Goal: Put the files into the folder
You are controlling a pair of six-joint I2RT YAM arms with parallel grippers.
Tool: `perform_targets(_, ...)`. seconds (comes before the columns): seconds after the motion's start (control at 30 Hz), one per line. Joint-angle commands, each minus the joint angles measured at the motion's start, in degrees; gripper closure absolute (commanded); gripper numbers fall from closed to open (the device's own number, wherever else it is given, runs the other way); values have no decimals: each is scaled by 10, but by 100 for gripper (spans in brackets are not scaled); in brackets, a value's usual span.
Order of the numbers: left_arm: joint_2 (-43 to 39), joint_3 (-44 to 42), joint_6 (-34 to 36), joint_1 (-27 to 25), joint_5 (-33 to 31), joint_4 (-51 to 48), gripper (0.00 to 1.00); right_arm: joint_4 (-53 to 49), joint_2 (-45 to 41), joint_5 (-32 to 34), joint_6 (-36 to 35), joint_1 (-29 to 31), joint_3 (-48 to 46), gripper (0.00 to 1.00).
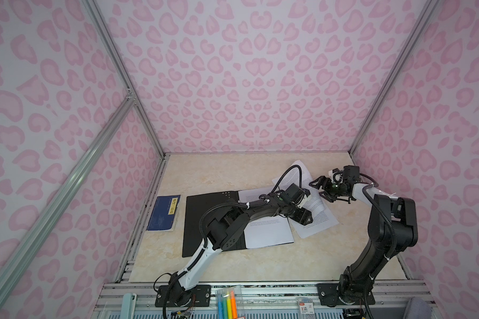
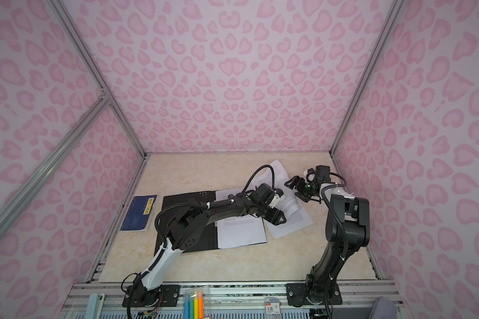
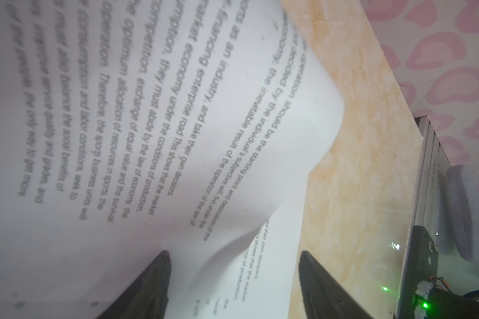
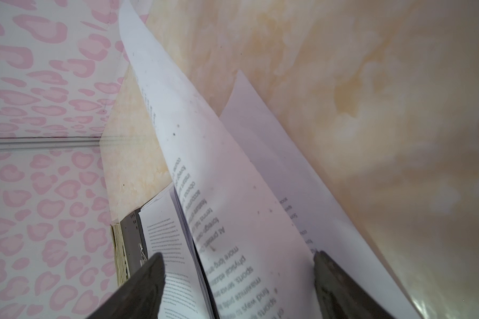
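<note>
I need to close my right gripper on the lifted sheet's outer edge (image 1: pixel 310 182) (image 4: pixel 297 243), the long side that faces away from the folder, near its middle.
The folder (image 1: pixel 205 215) lies open and flat on the table, black inside up, in both top views (image 2: pixel 183 210). A stack of printed sheets (image 1: pixel 268 234) rests on its right half. More sheets (image 1: pixel 318 221) lie fanned on the table just right of it, one curling up at the back (image 1: pixel 302 171). My left gripper (image 1: pixel 307 219) is low over these sheets and open; in the left wrist view (image 3: pixel 233 265) a buckled sheet (image 3: pixel 177 138) lies between its fingers. My right gripper (image 1: pixel 317 189) is open at the sheets' far right edge, and a lifted sheet (image 4: pixel 233 221) passes between its fingers (image 4: pixel 150 276).
A dark blue booklet with a yellow label (image 1: pixel 163 212) lies left of the folder, by the left wall. A clear case of coloured pens (image 1: pixel 227 303) sits on the front rail. Pink patterned walls close in the marbled table (image 1: pixel 233 174) on three sides.
</note>
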Motion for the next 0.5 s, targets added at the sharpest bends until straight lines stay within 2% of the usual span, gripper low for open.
perform_targets(0.0, 10, -14, -2, 0, -22, -101, 25, -9, 16, -29, -15, 2, 16, 13)
perform_targets(0.1, 9, -16, -2, 0, -21, -99, 25, 4, 41, -65, -8, 7, 35, 13)
perform_targets(0.47, 1, -34, -3, -1, -14, -87, 26, -22, 114, -98, -41, 40, 149, 13)
